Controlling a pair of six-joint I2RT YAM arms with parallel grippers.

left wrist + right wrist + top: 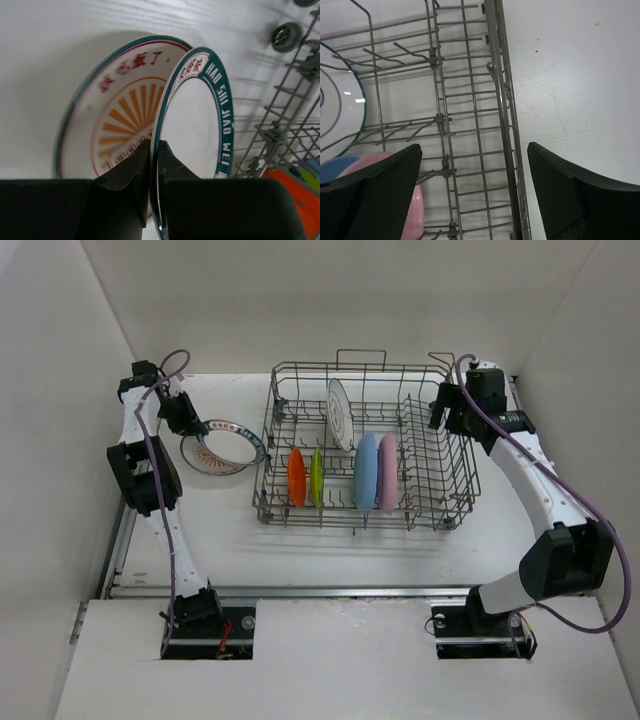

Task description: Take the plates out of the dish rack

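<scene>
I will use my left gripper to set the green-rimmed white plate, now tilted over the sunburst plate, down flat on top of the white sunburst plate [201,466] [105,150].
The grey wire dish rack [442,462] stands mid-table. Upright in it are an orange plate [296,478], a lime-green plate [317,478], a light-blue plate [366,472], a pink plate [388,472] and a white patterned plate [340,413]. Left of the rack a white plate with an orange sunburst [115,110] lies flat on the table. My left gripper [156,147] is shut on the rim of a green-rimmed white plate [195,130], which is tilted over the sunburst plate. My right gripper [475,150] is open above the rack's right wall [502,110], beside the pink plate [416,210].
White walls enclose the table on the left, back and right. The rack's wire side [285,115] is close to the right of the held plate. Bare table [580,75] lies right of the rack.
</scene>
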